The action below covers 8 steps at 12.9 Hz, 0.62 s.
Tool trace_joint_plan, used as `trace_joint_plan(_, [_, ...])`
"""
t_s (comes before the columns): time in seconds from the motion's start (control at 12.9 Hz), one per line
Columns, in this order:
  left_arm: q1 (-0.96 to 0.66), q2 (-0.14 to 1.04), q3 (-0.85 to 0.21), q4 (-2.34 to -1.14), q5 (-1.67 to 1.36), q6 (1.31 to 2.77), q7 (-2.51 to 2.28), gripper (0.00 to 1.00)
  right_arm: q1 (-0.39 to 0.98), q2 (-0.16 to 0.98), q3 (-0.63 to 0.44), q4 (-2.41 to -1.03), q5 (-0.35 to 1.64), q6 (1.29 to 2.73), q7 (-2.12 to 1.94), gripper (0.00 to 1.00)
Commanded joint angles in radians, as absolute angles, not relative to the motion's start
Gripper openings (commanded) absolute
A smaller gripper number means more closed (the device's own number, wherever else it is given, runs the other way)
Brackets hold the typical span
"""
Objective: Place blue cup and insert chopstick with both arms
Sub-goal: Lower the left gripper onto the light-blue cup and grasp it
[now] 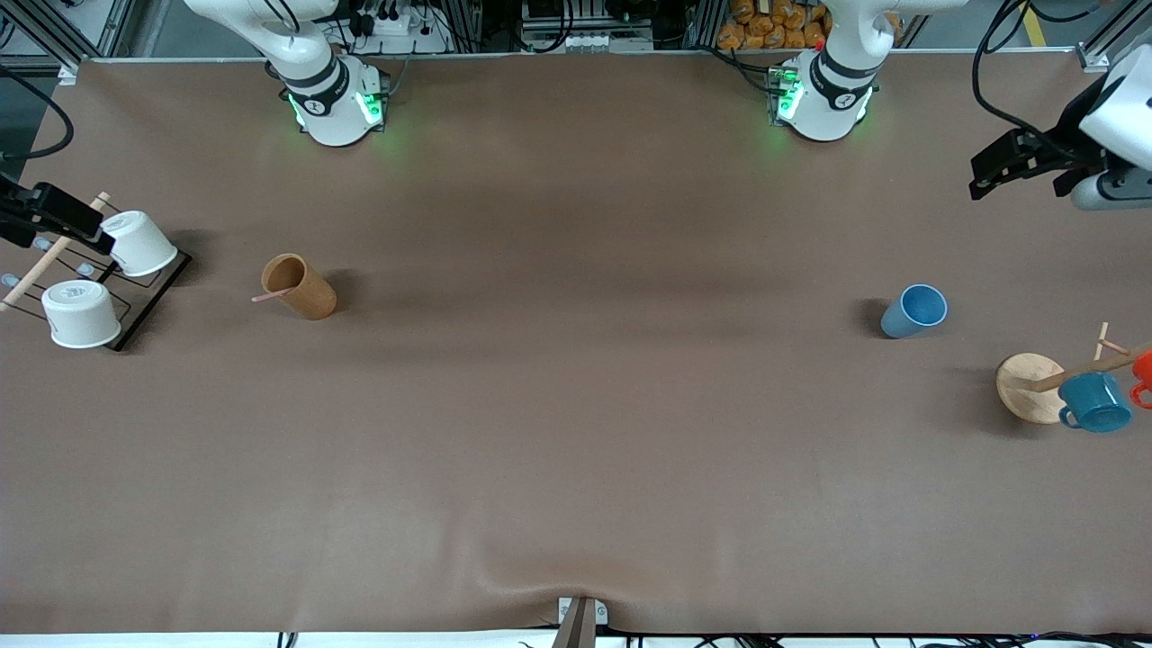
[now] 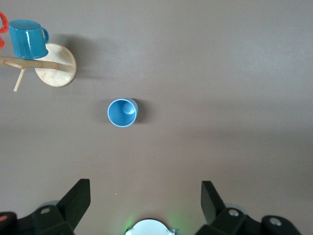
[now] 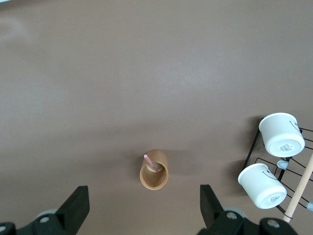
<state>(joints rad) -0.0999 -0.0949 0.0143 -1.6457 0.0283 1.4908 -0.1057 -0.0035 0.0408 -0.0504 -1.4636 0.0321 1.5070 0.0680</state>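
Note:
The pale-pink chopstick sticks out over the brown cup's rim, and my right gripper needs to close on its upper end (image 1: 256,298) (image 3: 145,156) there.
The blue cup (image 1: 913,310) stands upright and empty on the table toward the left arm's end; it also shows in the left wrist view (image 2: 122,112). The pale-pink chopstick (image 1: 270,294) stands in a brown cup (image 1: 301,288) toward the right arm's end, its tip leaning out over the rim. Both show in the right wrist view, the chopstick (image 3: 150,163) inside the brown cup (image 3: 154,176). My left gripper (image 1: 985,178) is open and empty, high above the table's end, apart from the blue cup. My right gripper (image 1: 90,232) is open and empty, high over the white-cup rack.
Two white cups (image 1: 81,312) (image 1: 137,243) hang on a black wire rack (image 1: 153,301) at the right arm's end. A wooden mug tree (image 1: 1026,387) holds a teal handled mug (image 1: 1093,402) and an orange mug (image 1: 1143,373) at the left arm's end.

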Motion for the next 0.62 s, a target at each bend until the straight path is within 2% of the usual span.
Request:
trace_joint_plan(0.0, [-0.087,-0.106,0.006,-1.751,0.054,1.601,-0.101,1.00,0.015,0.127,-0.055,-1.447,0.032,1.491,0.064,1.00])
trace_joint_plan(0.15, [-0.074,-0.106,0.006,-1.840,0.054,1.714,-0.059,1.00,0.008,0.141,-0.057,-1.448,0.038,1.488,0.054,1.00])
trace_joint_plan(0.31, [-0.064,-0.106,0.006,-1.925,0.054,1.814,-0.045,1.00,0.008,0.227,-0.055,-1.448,0.049,1.488,0.057,1.00])
trace_joint_plan(0.54, [-0.035,-0.106,0.005,-2.049,0.100,1.954,-0.022,1.00,0.017,0.256,-0.055,-1.454,0.049,1.493,0.055,1.00])
